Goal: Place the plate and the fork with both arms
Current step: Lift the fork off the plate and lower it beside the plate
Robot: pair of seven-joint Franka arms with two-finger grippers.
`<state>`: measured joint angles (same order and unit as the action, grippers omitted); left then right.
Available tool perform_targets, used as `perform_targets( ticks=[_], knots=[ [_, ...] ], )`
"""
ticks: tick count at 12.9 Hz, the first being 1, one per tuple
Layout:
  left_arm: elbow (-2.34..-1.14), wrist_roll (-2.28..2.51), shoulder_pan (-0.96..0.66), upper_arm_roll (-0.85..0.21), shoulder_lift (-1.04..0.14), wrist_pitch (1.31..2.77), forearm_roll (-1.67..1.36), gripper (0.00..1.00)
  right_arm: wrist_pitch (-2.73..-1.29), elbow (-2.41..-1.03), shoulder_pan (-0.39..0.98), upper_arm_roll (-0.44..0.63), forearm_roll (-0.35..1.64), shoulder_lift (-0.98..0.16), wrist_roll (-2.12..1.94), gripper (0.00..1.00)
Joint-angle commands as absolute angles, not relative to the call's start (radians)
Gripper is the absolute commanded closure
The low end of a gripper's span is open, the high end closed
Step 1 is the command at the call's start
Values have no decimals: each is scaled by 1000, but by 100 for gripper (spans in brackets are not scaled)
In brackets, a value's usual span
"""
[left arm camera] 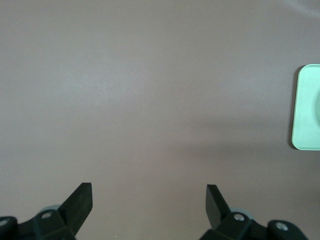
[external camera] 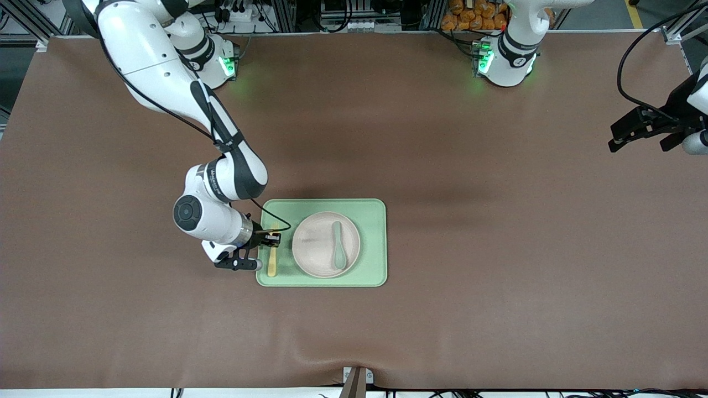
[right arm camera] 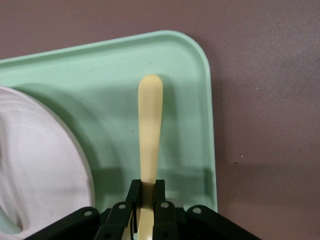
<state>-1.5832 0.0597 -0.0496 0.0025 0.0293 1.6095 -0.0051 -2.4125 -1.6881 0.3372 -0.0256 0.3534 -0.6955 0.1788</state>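
Next, my right gripper puts the pale-yellow fork down on the part of the green tray [external camera: 280, 245] [right arm camera: 142, 171] beside the cream plate.
The pale-yellow fork [external camera: 272, 261] lies lengthwise along the strip of the green tray [external camera: 376, 243] beside the cream plate [external camera: 312, 249], toward the right arm's end. My right gripper [external camera: 271, 239] is shut on the fork. In the right wrist view the fingers [right arm camera: 134, 192] clamp the fork [right arm camera: 150, 115] low over the tray [right arm camera: 190, 100], with the plate [right arm camera: 40, 165] beside it. I cannot tell whether the fork touches the tray. My left gripper [external camera: 636, 138] waits open and empty over the table's edge at the left arm's end; its jaws [left arm camera: 149, 192] stand wide apart.
A grey-green spoon [external camera: 337, 247] lies on the plate. The tray sits mid-table, nearer the front camera than the robots' bases. A corner of the tray [left arm camera: 307, 107] shows in the left wrist view. Brown table cover [external camera: 498, 249] surrounds it.
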Motion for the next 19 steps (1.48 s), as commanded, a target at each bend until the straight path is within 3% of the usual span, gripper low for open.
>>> perform_targets(
  ticks=[1,10,11,12,13,14,19],
  knots=[
    [-1575,43,-43,-2,28,1595,-21,0,-2433,-1701,342,-26,385,-699,155,100],
    [-1572,48,-46,-5,29,1595,-21,0,-2503,-1741,379,-25,387,-723,158,100],
    [-1572,46,-45,-5,29,1595,-21,0,-2497,-1741,379,-25,385,-723,158,87],
    [-1572,46,-43,-5,29,1595,-21,0,-2493,-1740,379,-25,385,-721,158,54],
    [-1572,45,-43,-5,29,1595,-21,0,-2493,-1740,377,-25,385,-721,158,13],
    [-1572,43,-43,-5,29,1595,-21,0,-2491,-1740,376,-25,385,-721,158,0],
    [-1571,43,-44,-5,29,1595,-23,0,-2476,-1735,368,-23,383,-690,156,0]
  ],
)
